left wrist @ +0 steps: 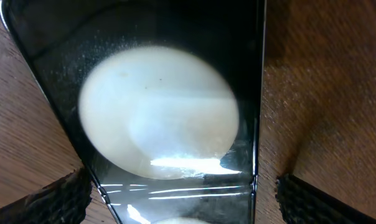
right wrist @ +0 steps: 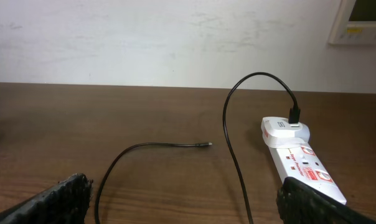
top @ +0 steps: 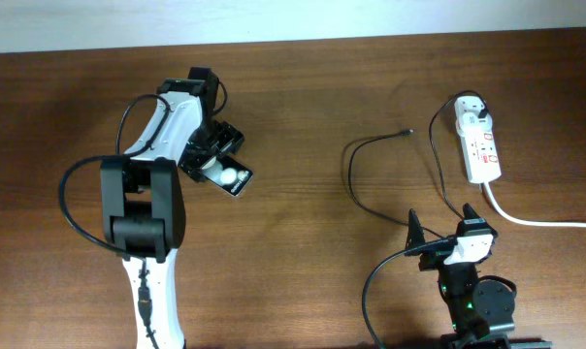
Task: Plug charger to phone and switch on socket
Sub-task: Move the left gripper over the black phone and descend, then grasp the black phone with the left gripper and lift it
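Observation:
The phone sits crooked in my open left gripper, gapped beside one finger, so I should straighten and grip both long edges [left wrist: 68,132] before lifting it.
The phone [top: 237,178] lies on the wooden table at the left, its glossy black face showing white round patches. It fills the left wrist view [left wrist: 163,112]. My left gripper [top: 220,167] is open, its fingers on either side of the phone [left wrist: 182,200]; the right finger stands a little apart from the phone's edge. The charger [top: 355,160] is a thin black cable that runs from the white adapter [top: 471,109] on the socket [top: 481,147] and loops across the table to its free tip [top: 406,131]. My right gripper [top: 440,225] is open and empty, near its base, facing the cable [right wrist: 228,143] and socket [right wrist: 300,165].
A thick white cord [top: 536,221] runs from the socket's near end to the right edge. The charger's tip [right wrist: 205,145] lies on bare wood left of the socket. A white wall stands behind the table's far edge.

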Controlling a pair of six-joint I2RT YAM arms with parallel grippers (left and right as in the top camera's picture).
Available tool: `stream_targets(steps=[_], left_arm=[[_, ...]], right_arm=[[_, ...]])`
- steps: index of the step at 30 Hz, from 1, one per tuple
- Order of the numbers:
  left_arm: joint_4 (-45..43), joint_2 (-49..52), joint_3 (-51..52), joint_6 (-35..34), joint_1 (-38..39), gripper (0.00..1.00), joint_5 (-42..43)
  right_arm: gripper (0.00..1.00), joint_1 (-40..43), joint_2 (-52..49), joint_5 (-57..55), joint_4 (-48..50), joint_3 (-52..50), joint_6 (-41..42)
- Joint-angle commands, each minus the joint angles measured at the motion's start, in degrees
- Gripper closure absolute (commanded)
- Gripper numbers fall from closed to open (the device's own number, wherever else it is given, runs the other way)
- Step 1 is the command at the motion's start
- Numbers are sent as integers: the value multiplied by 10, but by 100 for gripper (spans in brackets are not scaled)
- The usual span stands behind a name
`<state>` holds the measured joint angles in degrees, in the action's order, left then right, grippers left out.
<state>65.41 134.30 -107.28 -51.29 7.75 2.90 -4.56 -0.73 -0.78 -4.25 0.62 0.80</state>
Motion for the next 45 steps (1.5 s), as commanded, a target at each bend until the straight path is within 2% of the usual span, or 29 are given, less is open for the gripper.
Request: stream_targets(steps=[1, 4, 6, 10, 13, 17, 19, 20, 21, 29, 30, 32, 33, 34, 40, 45], left_arm=[[-8, 17, 43, -36, -3, 1, -18], [-17, 17, 50, -36, -3, 1, -18], [-17, 17, 50, -35, -3, 14, -19], [-17, 17, 50, -23, -3, 23, -28], [-18, 17, 50, 51, -3, 28, -30], [-31, 17, 50, 184, -3, 27, -29], [-31, 17, 50, 212, -3, 19, -29], [-31, 17, 50, 212, -3, 6, -29], [-33, 17, 50, 212, -3, 0, -29], [-43, 17, 50, 209, -3, 0, -46], [-43, 17, 50, 209, -2, 2, -46], [-43, 17, 50, 209, -2, 14, -46], [-43, 17, 50, 209, -2, 15, -46], [-43, 17, 50, 209, -2, 22, -46], [-45, 17, 50, 209, -2, 29, -26], [34, -8, -23, 210, -3, 28, -25]], right_arm=[[1, -2, 4, 1, -3, -3, -4], [1, -2, 4, 1, -3, -3, -4], [1, -2, 4, 1, -3, -3, -4], [1, -2, 4, 1, -3, -3, -4], [1, -2, 4, 1, -3, -3, -4], [1, -2, 4, 1, -3, -3, -4], [1, -2, 4, 1, -3, -3, -4], [1, -2, 4, 1, -3, -3, -4], [1, -2, 4, 1, -3, -3, -4], [1, -2, 4, 1, -3, -3, -4], [1, -2, 4, 1, -3, -3, -4], [1, -2, 4, 1, -3, -3, -4], [1, -2, 4, 1, -3, -3, -4], [1, -2, 4, 1, -3, -3, -4], [1, -2, 4, 1, -3, -3, -4], [1, -2, 4, 1, -3, -3, -4]])
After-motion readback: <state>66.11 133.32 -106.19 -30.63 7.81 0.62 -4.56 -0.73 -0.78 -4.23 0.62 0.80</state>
